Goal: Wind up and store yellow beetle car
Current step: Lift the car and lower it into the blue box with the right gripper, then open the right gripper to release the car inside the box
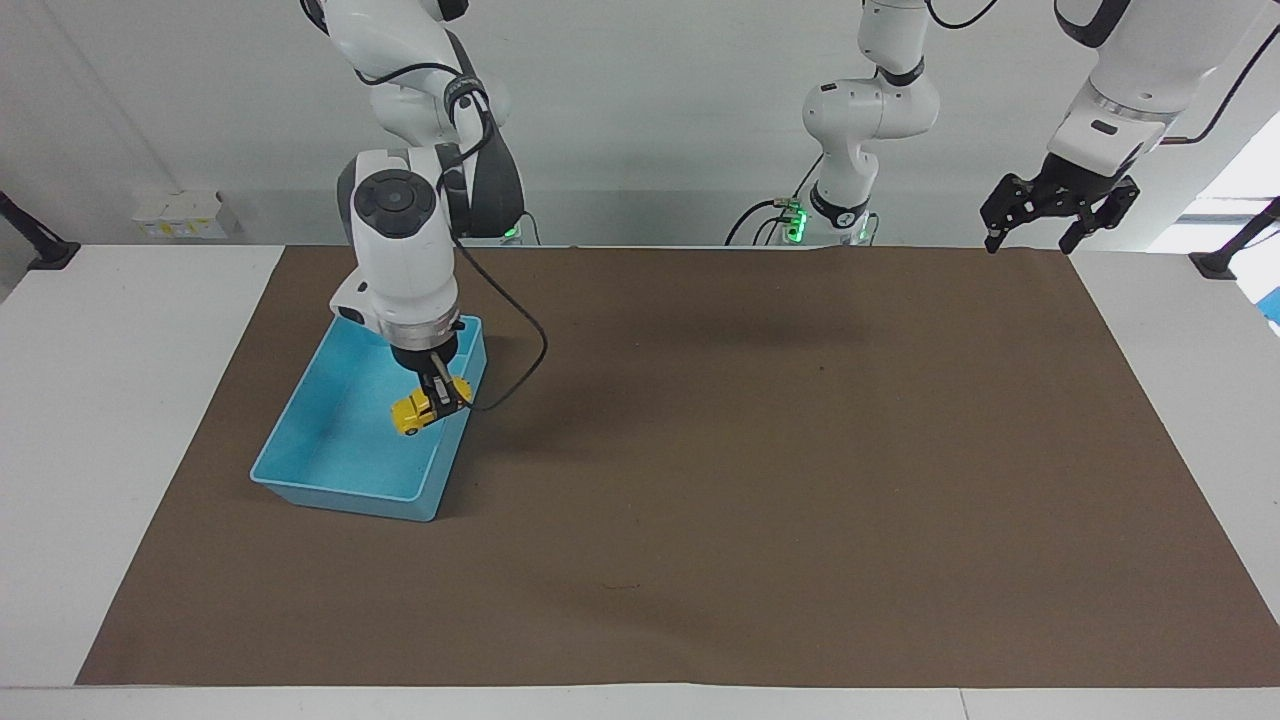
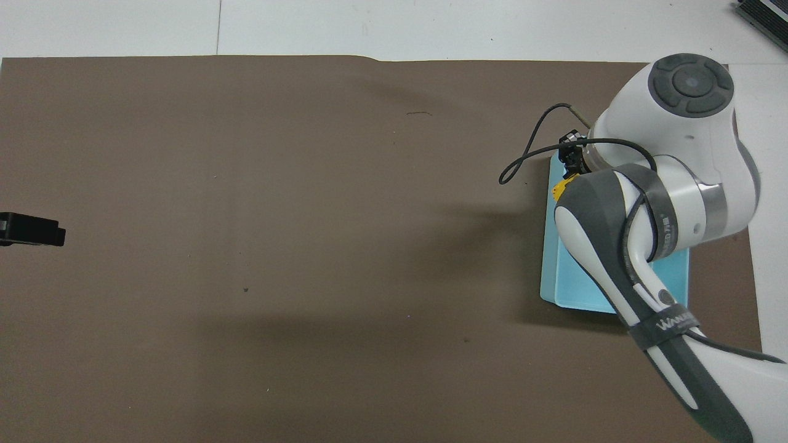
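Next, my right gripper lets go of the yellow beetle car on the blue bin's bottom (image 2: 606, 256), closer to the bin's side that faces the open mat.
The yellow beetle car (image 1: 418, 410) hangs in the air over the inside of the blue bin (image 1: 330, 478), close to the bin's wall on the side toward the left arm. My right gripper (image 1: 440, 398) points down and is shut on the car. From overhead only a sliver of the yellow beetle car (image 2: 562, 187) shows beside the right arm, which covers most of the blue bin (image 2: 615, 295). My left gripper (image 1: 1058, 215) waits open in the air over the middle of the mat's edge at the left arm's end, and only its tip (image 2: 31, 229) shows overhead.
A brown mat (image 1: 760, 480) covers the table, with white tabletop (image 1: 110, 400) around it. The blue bin sits toward the right arm's end. A black cable (image 1: 520, 360) loops from the right wrist.
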Controlling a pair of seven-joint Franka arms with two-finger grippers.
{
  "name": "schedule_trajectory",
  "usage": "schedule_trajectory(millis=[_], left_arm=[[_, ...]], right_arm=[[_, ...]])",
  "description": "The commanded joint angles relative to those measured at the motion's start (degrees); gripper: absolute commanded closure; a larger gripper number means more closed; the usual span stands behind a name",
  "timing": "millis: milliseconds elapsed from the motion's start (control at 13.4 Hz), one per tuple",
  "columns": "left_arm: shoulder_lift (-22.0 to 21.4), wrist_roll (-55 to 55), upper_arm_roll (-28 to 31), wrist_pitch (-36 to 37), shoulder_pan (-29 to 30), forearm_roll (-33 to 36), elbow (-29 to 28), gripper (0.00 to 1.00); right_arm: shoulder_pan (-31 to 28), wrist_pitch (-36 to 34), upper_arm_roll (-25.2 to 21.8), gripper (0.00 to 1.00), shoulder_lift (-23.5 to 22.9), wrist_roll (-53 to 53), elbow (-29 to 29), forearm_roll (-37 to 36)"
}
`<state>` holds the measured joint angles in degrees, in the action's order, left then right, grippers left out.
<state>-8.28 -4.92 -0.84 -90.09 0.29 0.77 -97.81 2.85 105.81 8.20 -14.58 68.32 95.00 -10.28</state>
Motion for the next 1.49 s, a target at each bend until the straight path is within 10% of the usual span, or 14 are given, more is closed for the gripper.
schedule_trajectory(millis=[0,596,1415], left_arm=[[-0.78,-0.62,-0.30,0.88,0.76,-0.77,-0.27,0.00],[-0.69,4.63,-0.30,-6.42,0.32,-0.86,-1.24,0.00],[-0.25,6.59,-0.39,-6.51,0.24,-0.77,-0.71,0.00]], right_arm=[[-2.23,4.39,0.42,1.00,4.56,-11.34,7.45,1.66],[-10.49,31.80,0.42,1.00,19.22,-41.01,38.20,1.66],[-15.51,47.38,0.33,1.00,17.31,-63.56,49.40,3.42]])
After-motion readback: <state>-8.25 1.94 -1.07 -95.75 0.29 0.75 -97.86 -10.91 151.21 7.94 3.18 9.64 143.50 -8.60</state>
